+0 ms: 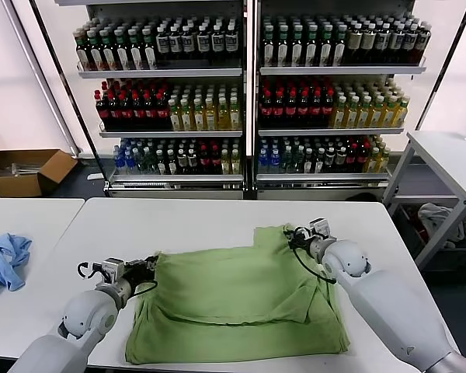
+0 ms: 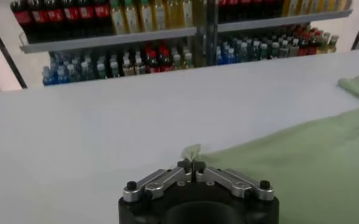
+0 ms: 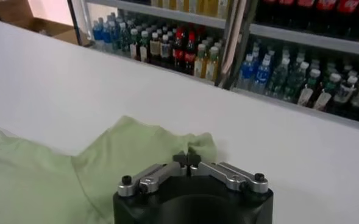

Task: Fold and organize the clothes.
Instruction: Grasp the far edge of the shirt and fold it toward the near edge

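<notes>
The robot's right gripper should release the shirt's far corner on the shirt's near layer (image 1: 335,317), by the edge nearest to its arm.
The clothes are one light green shirt (image 1: 233,299), lying partly folded on the white table (image 1: 210,217). My left gripper (image 1: 149,264) sits at the shirt's left edge, shut on a corner of the cloth (image 2: 192,150) that sticks up between its fingertips. At the shirt's far right corner my right gripper (image 1: 290,235) is shut on a raised fold of the green cloth (image 3: 149,143). In both wrist views the jaws meet with cloth pinched between them. Collar, buttons and print are hidden.
A light blue cloth (image 1: 4,260) lies on a second table at the left. Behind the table stand shelves of bottles (image 1: 248,85). A cardboard box (image 1: 23,171) sits on the floor at the back left, and another white table (image 1: 450,155) stands at the right.
</notes>
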